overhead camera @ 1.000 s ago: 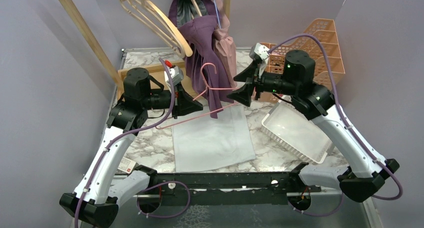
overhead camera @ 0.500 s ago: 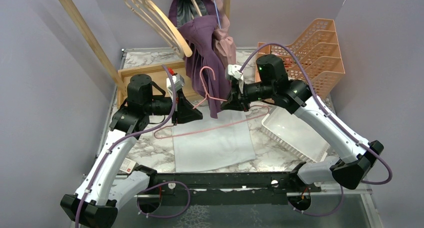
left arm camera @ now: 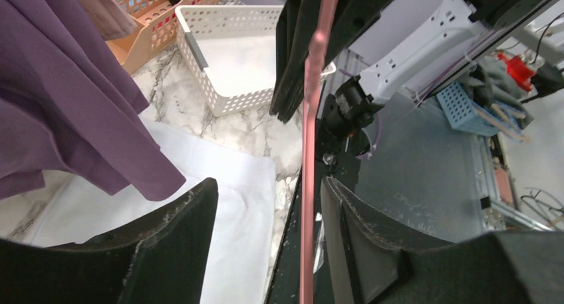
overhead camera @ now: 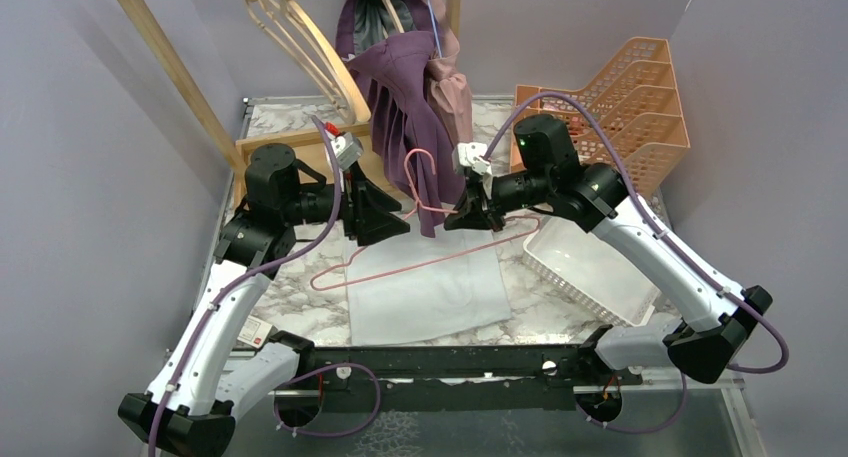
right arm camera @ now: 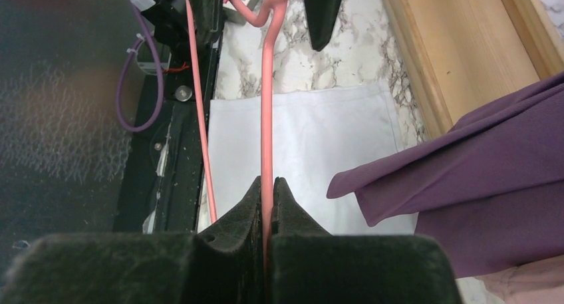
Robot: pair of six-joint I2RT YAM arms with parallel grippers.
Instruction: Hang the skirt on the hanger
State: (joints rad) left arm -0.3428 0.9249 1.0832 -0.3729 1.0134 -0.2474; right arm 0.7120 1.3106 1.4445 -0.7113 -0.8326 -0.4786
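The bottom bar of the pink hanger is held in the air, crosswise to the waistband of the white skirt, so my left gripper will take the hanger's hook [overhead camera: 409, 170] and turn the bar to run along the waistband.
The white skirt [overhead camera: 425, 292] lies flat on the marble table, below both grippers. Above it hangs a thin pink hanger [overhead camera: 420, 261], tilted, its hook up near the purple clothes. My right gripper [overhead camera: 468, 215] is shut on the hanger's wire [right arm camera: 267, 104], which runs straight out from between the closed jaws [right arm camera: 267, 184]. My left gripper [overhead camera: 390, 215] stands open. In the left wrist view the pink wire [left arm camera: 310, 151] passes between its fingers [left arm camera: 269, 184], close to the right one, with a gap on the other side. The skirt [right arm camera: 306, 138] shows under the wire.
A wooden rack [overhead camera: 165, 57] at the back carries purple garments [overhead camera: 410, 87] and wooden hangers [overhead camera: 300, 37]. A white basket [overhead camera: 590, 262] lies tilted at the right, with orange baskets [overhead camera: 620, 107] behind it. A purple hem [left arm camera: 80, 118] hangs close to the left gripper.
My right gripper swung left from beside the baskets and shut on the hanger. My left gripper, shut on the hanger before, has opened. The hanger's left end has dropped slightly.
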